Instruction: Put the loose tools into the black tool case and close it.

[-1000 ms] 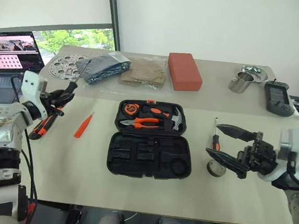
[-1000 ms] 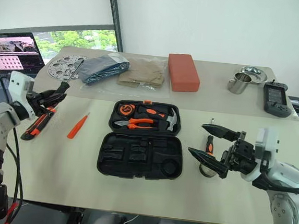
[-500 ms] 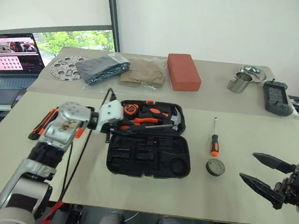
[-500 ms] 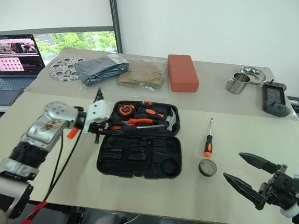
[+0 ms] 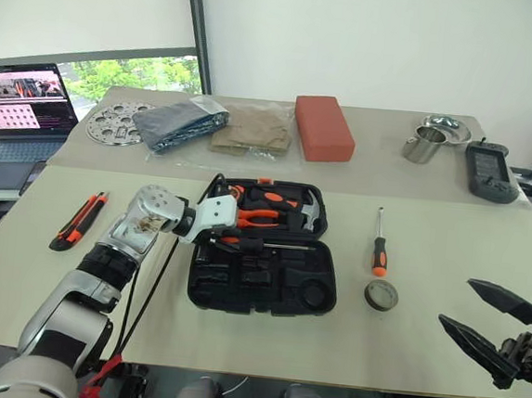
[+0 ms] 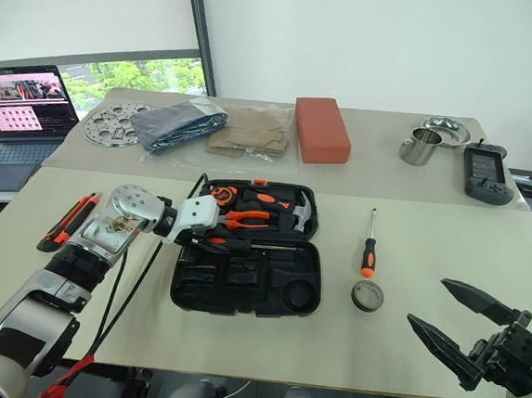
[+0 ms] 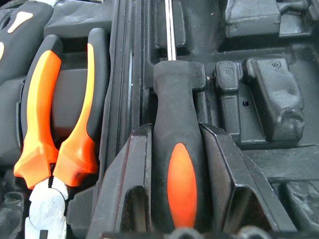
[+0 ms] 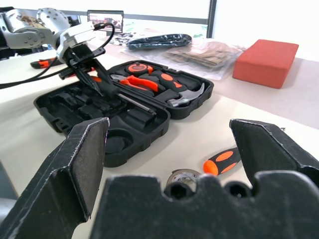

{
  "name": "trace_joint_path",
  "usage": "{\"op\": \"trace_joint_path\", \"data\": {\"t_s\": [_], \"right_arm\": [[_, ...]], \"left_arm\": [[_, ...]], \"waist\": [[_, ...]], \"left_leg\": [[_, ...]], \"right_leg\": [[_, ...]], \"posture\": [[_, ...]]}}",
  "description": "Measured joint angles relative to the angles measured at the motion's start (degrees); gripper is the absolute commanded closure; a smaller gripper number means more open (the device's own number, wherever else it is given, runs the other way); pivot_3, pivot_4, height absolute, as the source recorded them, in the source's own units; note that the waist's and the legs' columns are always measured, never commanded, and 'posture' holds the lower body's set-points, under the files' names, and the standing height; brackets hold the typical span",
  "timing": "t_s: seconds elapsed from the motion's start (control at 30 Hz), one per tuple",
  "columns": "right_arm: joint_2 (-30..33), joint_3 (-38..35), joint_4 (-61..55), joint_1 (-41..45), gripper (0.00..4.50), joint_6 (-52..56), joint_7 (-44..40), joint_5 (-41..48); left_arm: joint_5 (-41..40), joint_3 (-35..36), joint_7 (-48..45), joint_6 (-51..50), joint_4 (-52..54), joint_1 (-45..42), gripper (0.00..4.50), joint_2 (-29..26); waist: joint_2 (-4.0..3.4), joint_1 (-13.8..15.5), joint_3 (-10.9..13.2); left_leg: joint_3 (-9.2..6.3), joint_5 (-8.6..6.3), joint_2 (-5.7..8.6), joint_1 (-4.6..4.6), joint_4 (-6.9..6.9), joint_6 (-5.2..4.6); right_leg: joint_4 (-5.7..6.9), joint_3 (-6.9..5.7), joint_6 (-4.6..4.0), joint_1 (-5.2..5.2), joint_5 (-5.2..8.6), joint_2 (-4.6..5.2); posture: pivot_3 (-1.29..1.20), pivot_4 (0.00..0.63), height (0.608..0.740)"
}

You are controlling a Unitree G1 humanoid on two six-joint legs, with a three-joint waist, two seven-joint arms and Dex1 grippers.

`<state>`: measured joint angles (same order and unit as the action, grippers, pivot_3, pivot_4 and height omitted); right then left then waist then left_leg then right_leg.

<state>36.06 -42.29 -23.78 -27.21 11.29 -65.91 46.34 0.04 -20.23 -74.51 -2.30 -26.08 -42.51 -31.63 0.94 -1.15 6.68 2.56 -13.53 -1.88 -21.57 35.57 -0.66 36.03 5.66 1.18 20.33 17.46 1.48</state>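
Observation:
I will use my left gripper to set the black-and-orange screwdriver down in the tool case's near half [image 5: 249, 239] [image 7: 163, 97], along the hinge next to the pliers.
The black tool case [image 5: 268, 283] lies open mid-table, with pliers [image 7: 55, 124], a hammer and a tape measure in its far half. My left gripper [image 5: 223, 238] hovers over the case's near half, shut on a black-and-orange screwdriver [image 7: 179, 174] whose shaft [image 5: 285, 247] lies across the moulded slots. Another screwdriver [image 5: 380, 248] and a grey tape roll [image 5: 381, 295] lie right of the case. The utility knife [image 5: 79, 221] rests at the table's left. My right gripper [image 5: 483, 328] stands open near the front right corner, holding nothing.
On the far table sit a red-orange block [image 5: 324, 127], folded bags [image 5: 216, 125], a perforated metal disc [image 5: 115, 119], a steel cup [image 5: 421, 145], a bowl and a black handset [image 5: 489, 172]. A laptop [image 5: 17, 112] stands at far left.
My left arm swung right from the table's left side to the case, carrying the screwdriver and lowering it. My right gripper drew back toward the front right, away from the tape roll.

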Motion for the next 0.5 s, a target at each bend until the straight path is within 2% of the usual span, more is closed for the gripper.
{"op": "trace_joint_path", "data": {"t_s": [0.5], "right_arm": [[0.4,0.1,-0.5,1.4,0.00,0.1,0.9,0.1]], "left_arm": [[2.9,-1.1,0.7,-3.3,1.7,-0.6,3.54,-2.0]], "waist": [[-0.12,-0.8,-0.1]], "left_leg": [[-0.15,0.00,-0.08,0.11,0.28,-0.01]], "right_leg": [[0.21,0.05,0.28,-0.09,0.16,-0.14]], "posture": [[0.00,0.150,0.740]]}}
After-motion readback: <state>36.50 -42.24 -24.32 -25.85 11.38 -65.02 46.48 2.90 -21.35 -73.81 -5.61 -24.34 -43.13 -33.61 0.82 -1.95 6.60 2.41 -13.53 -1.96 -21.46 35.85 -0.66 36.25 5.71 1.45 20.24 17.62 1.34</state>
